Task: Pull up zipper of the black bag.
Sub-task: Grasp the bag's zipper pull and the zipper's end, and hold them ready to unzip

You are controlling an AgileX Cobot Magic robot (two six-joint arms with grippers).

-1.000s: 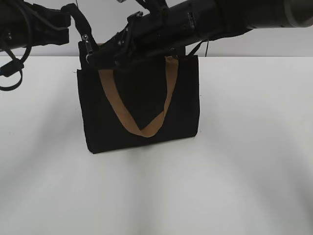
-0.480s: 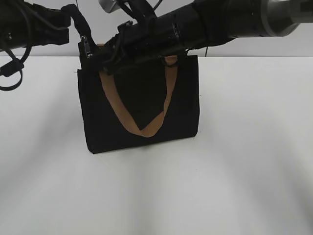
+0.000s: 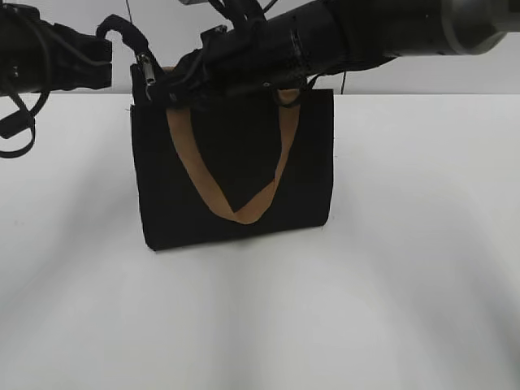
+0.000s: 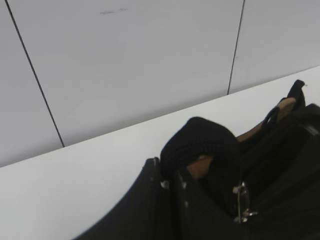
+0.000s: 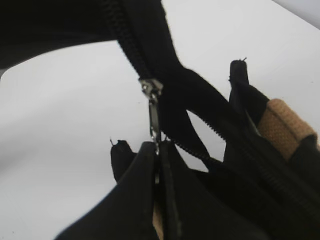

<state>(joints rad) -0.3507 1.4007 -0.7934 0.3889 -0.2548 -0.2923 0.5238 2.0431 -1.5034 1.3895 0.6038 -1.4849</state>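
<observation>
The black end of the zipper is bent down to the zipper's slider, so the robot's right gripper should take a new grip on the zipper pull (image 3: pixel 149 73) before the left gripper pulls the zipper's end straight.
The black bag (image 3: pixel 236 175) with a tan strap (image 3: pixel 244 213) stands upright on the white table. My left gripper (image 3: pixel 136 71) is at its top left corner, shut on a black webbing loop (image 4: pixel 200 142) at the end of the bag's mouth; its jaws (image 4: pixel 171 176) press together at the bottom of the left wrist view. My right gripper (image 3: pixel 172 83) reaches across the bag's top from the right. It (image 5: pixel 158 148) is shut on the metal zipper pull (image 5: pixel 154 120), which hangs from the slider (image 5: pixel 150 87) on the zipper track (image 5: pixel 125 37).
The white table (image 3: pixel 406 244) spreads round the bag on all sides. A pale panelled wall (image 4: pixel 125 60) stands behind it. My right arm (image 3: pixel 366 32) hides most of the bag's top edge in the exterior view.
My right arm has risen a little and its gripper sits slightly higher over the bag's top left. The bag's top edge has lifted a little. The left arm has come down slightly.
</observation>
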